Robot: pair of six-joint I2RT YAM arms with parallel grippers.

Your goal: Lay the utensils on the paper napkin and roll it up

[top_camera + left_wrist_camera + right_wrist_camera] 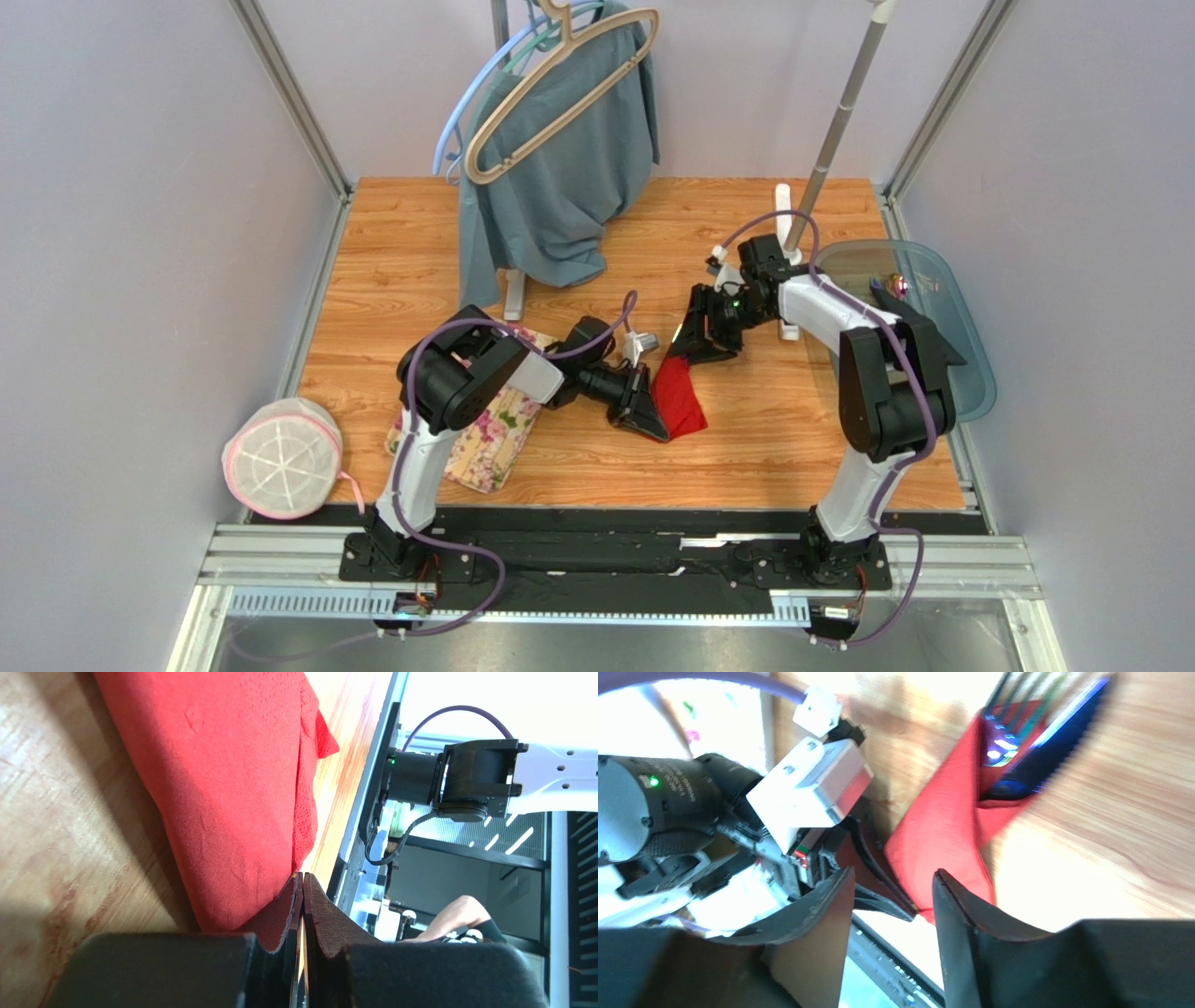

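The napkin's side edge lies loose beside the knife; my right gripper will pinch the napkin's layers (987,827) just below the knife, then lift the bundle.
The red paper napkin (683,396) lies folded over on the wooden table (786,434). The utensils (1025,738) are wrapped inside it, and blue, purple and green ends stick out of its open end in the right wrist view. My left gripper (303,882) is shut at the napkin's (231,791) near corner. The sheet lies against the outside of one finger, and I see none of it between the tips. My right gripper (889,889) stands open just above the napkin's (941,833) other end, with nothing between its fingers. In the top view the utensils are hidden under the right gripper (690,347).
A cream floral mat (491,420) lies under the left arm. A grey-green garment (561,182) hangs behind an empty beige hanger (561,77) at the back. A tinted tray (919,322) overhangs the right edge. A white mesh pouch (284,458) sits off the left edge, and a pole (842,119) stands at the back right.
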